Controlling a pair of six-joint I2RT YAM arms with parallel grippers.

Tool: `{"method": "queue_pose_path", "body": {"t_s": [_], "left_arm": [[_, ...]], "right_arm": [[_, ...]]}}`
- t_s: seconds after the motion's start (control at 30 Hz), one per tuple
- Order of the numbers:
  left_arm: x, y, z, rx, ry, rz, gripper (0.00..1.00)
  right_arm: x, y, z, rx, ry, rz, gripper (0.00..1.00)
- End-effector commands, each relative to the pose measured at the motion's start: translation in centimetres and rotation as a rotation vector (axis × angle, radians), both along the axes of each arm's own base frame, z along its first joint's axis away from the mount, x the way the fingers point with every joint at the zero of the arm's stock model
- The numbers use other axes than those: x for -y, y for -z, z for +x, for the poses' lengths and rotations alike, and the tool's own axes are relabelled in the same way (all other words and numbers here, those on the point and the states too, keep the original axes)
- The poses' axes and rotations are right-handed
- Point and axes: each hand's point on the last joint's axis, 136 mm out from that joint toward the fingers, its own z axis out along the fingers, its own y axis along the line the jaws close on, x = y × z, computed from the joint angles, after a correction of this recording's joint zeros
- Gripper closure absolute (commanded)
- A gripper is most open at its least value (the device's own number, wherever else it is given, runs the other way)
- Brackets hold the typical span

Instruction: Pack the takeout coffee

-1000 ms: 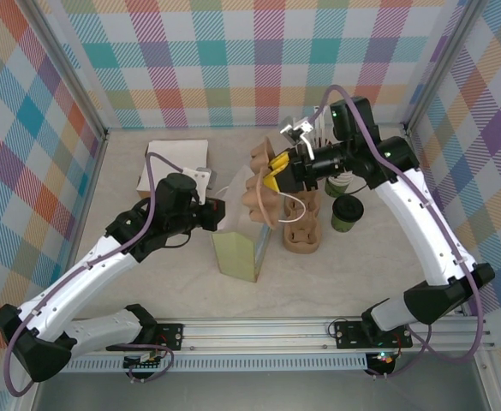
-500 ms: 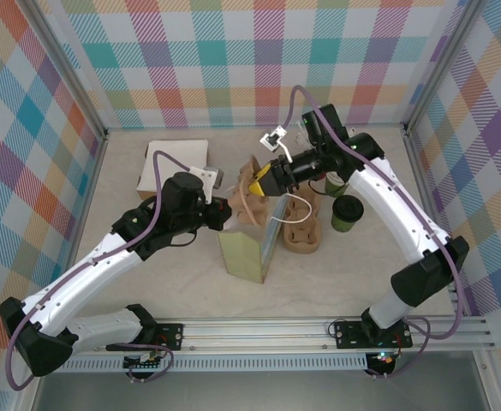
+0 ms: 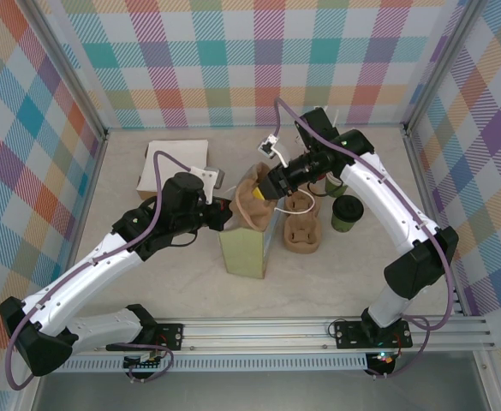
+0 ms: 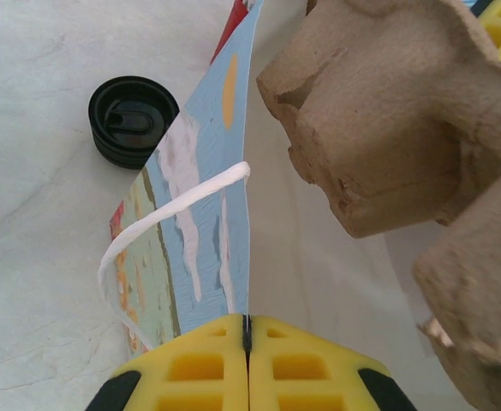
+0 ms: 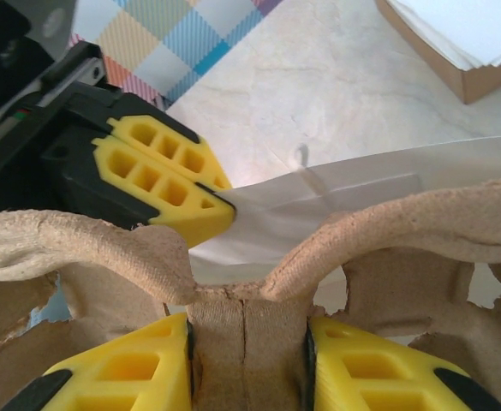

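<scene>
The carrier's tilted edge crowds my left gripper at the bag's rim, so next my left gripper opens and grabs the bag's rim closer to the bag's green end (image 3: 223,232).
The takeout coffee (image 3: 347,212), an olive-green cup with a black lid, stands on the table right of the bag; its lid (image 4: 133,120) shows past the bag's printed side. My left gripper (image 3: 224,214) (image 4: 247,327) is shut on the rim of the upright paper bag (image 3: 246,250), holding its mouth open. My right gripper (image 3: 271,187) (image 5: 246,360) is shut on the middle ridge of a brown pulp cup carrier (image 3: 252,201) (image 5: 259,257), which hangs tilted in the bag's mouth (image 4: 387,111).
A second pulp carrier (image 3: 301,233) lies on the table between the bag and the coffee. A brown box of white paper sheets (image 3: 175,163) (image 5: 464,43) sits at the back left. Another cup (image 3: 332,185) stands partly hidden behind my right arm. Plaid walls enclose the table.
My right gripper has carried the pulp carrier leftward and down, from above the table's carrier to the bag's mouth. The left gripper has kept hold of the bag's rim.
</scene>
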Motion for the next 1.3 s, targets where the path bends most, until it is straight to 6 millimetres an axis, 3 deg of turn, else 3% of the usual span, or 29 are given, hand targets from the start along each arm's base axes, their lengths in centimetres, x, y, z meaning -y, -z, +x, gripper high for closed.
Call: {"method": "queue_pose_path", "body": {"t_s": [0.0, 0.63, 0.73, 0.93, 1.03, 1.27], "left_arm": [[1.0, -2.0, -0.2, 0.039, 0.028, -0.048, 1.00], [1.4, -1.4, -0.5, 0.019, 0.034, -0.045, 1.00], [1.0, -1.2, -0.4, 0.017, 0.019, -0.032, 0.88], [0.2, -2.3, -0.6, 0.030, -0.011, -0.041, 0.82], [0.3, -3.7, -0.9, 0.042, -0.010, -0.085, 0.69], [0.3, -8.1, -1.6, 0.089, -0.007, -0.227, 0.54]], "right_arm": [[0.3, 0.1, 0.6, 0.037, 0.019, -0.043, 0.67], [1.6, 2.3, 2.2, 0.067, 0.122, -0.158, 0.68], [1.6, 2.1, 1.8, 0.071, 0.110, -0.143, 0.68], [1.9, 2.6, 1.4, 0.072, 0.100, -0.162, 0.68], [2.0, 2.8, 1.3, 0.068, 0.095, -0.165, 0.68], [1.8, 2.9, 1.0, 0.064, 0.090, -0.161, 0.68]]}}
